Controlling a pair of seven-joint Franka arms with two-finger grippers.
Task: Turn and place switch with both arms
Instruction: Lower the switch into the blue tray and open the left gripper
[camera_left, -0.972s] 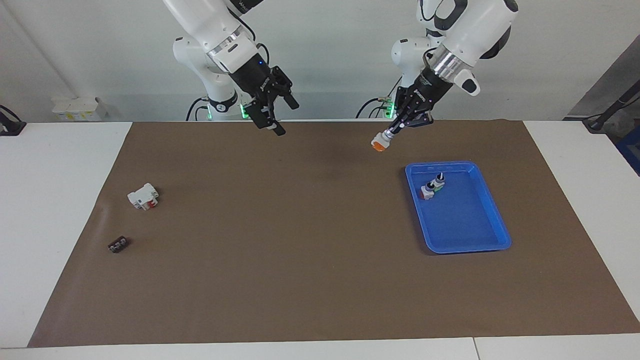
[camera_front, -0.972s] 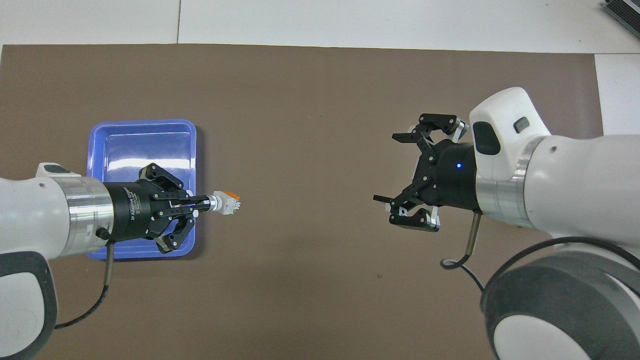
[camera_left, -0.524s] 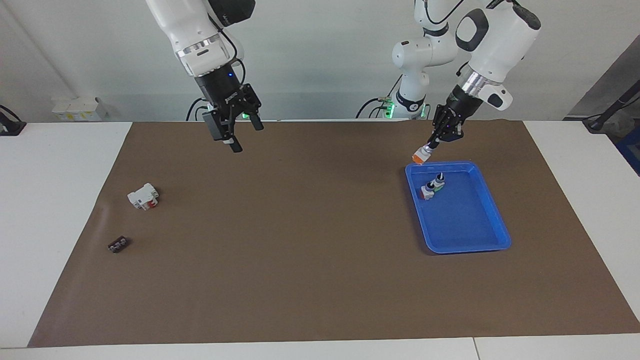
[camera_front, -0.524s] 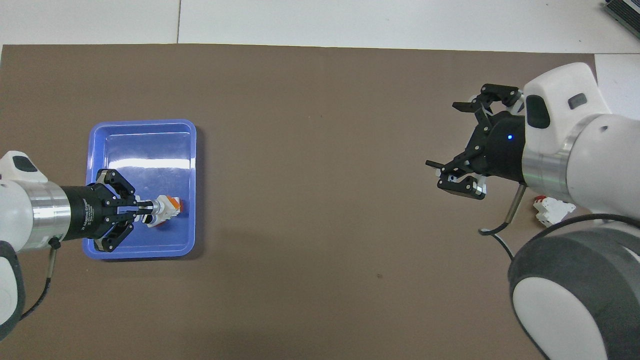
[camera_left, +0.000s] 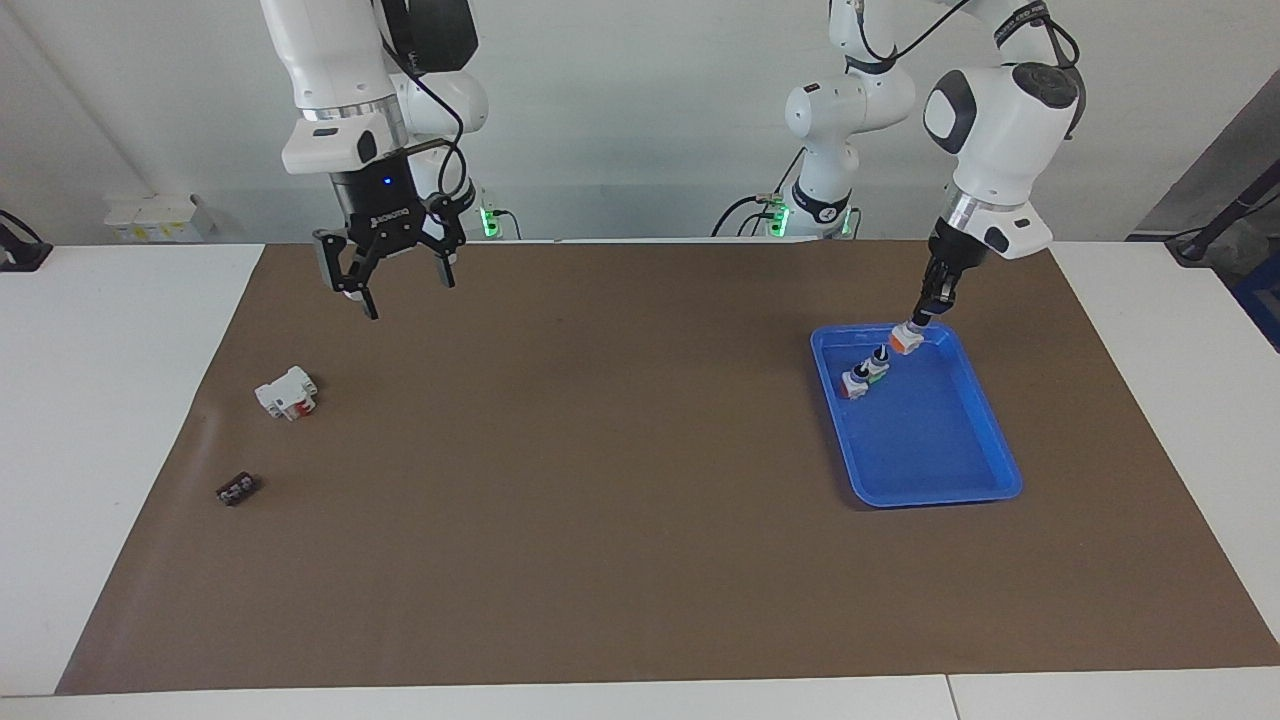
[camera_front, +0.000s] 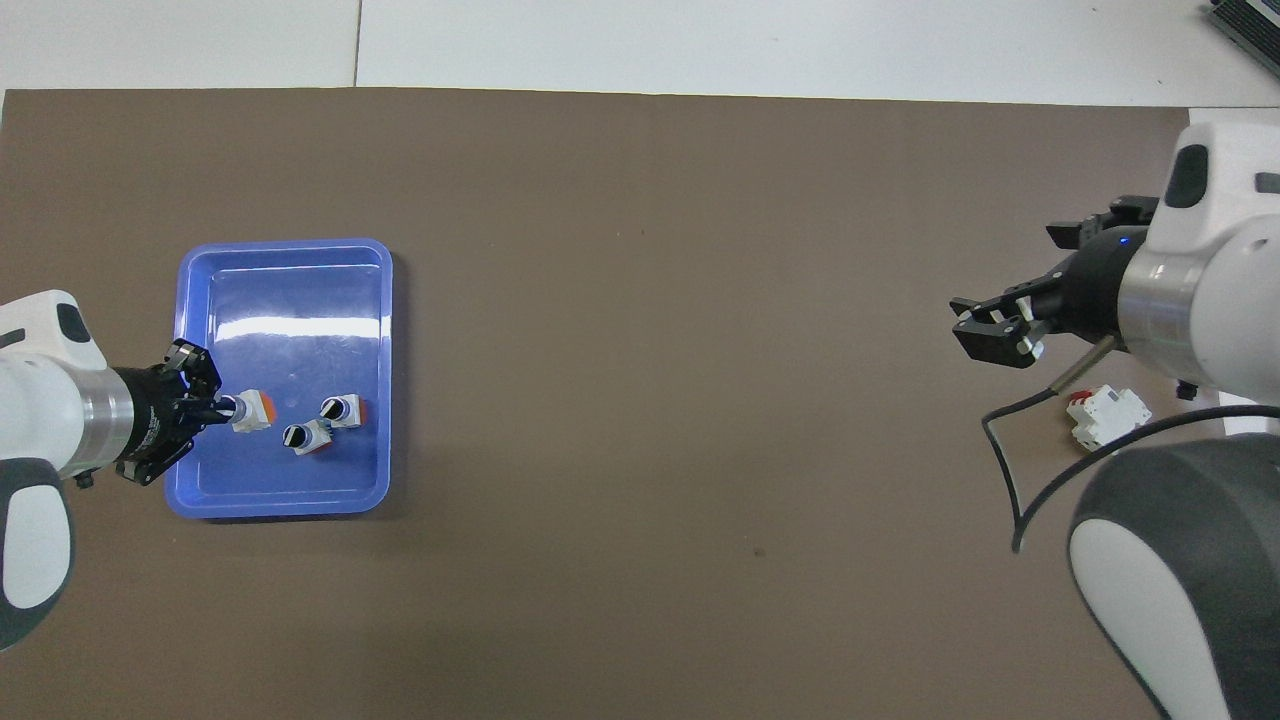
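Note:
My left gripper needs to let go of the switch on the bottom of the blue tray, next to the other small switches (camera_front: 266, 407).
The switch (camera_left: 906, 339) has a white body and an orange base. It hangs knob-up from my left gripper (camera_left: 923, 314), which is shut on its black knob. Both are over the blue tray (camera_left: 1000, 470), above the part nearest the robots. In the overhead view the switch (camera_front: 253, 410) juts from the left gripper (camera_front: 222, 410) over the tray (camera_front: 285, 244), beside two other small switches (camera_front: 322, 424). My right gripper (camera_left: 408, 297) hangs open and holds nothing, above the mat near the right arm's end; it shows as the right gripper (camera_front: 1015, 290) from overhead.
Two small switches (camera_left: 867, 373) lie in the tray, one with a green base. A white block with a red patch (camera_left: 287, 392) and a small black part (camera_left: 236, 489) lie on the brown mat toward the right arm's end. The white block (camera_front: 1105, 418) sits below the right arm.
My left gripper has carried the switch from just beside the tray to over the tray and lowered it. The right gripper has swung out toward its own end of the table, still open.

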